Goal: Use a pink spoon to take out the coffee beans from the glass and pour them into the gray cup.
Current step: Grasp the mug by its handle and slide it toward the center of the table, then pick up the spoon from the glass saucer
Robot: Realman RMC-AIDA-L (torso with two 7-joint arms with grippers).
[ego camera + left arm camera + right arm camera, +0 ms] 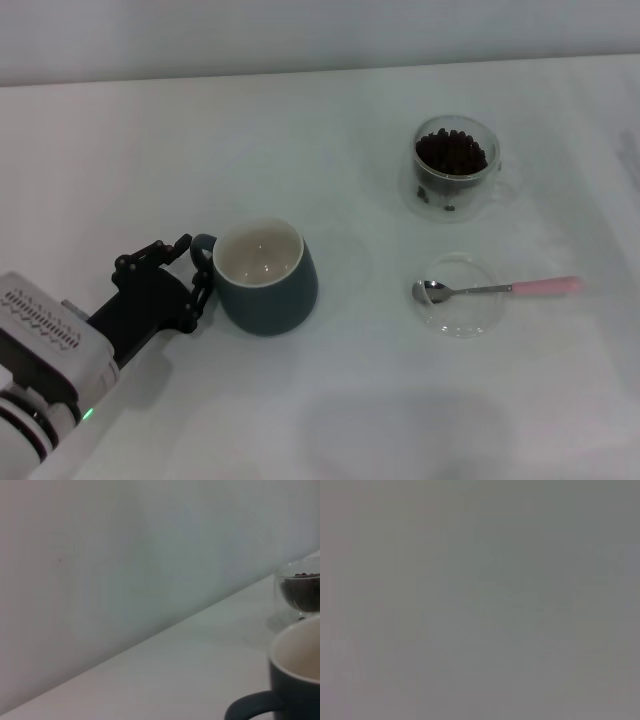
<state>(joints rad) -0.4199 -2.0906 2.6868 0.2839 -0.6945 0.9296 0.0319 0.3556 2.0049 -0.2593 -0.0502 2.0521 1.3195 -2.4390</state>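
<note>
The robot's right gripper should close on the middle of the pink handle (549,286) of the spoon, whose bowl lies in the flat dish.
The gray cup (265,277) stands left of the middle, with a cream inside that looks bare and its loop handle (203,245) turned toward my left gripper (197,272). That gripper is open, its fingertips right at the handle; I cannot tell whether they touch it. The left wrist view shows the cup (297,672) and its handle (250,707) close by. The glass (457,167) holds a heap of coffee beans (452,152) at the far right; it also shows in the left wrist view (300,587). The pink spoon (500,289) lies with its bowl in a flat dish. My right gripper is out of view.
A shallow clear glass dish (462,318) lies in front of the glass, under the spoon's bowl. The white table (330,150) reaches back to a pale wall. The right wrist view shows only plain grey.
</note>
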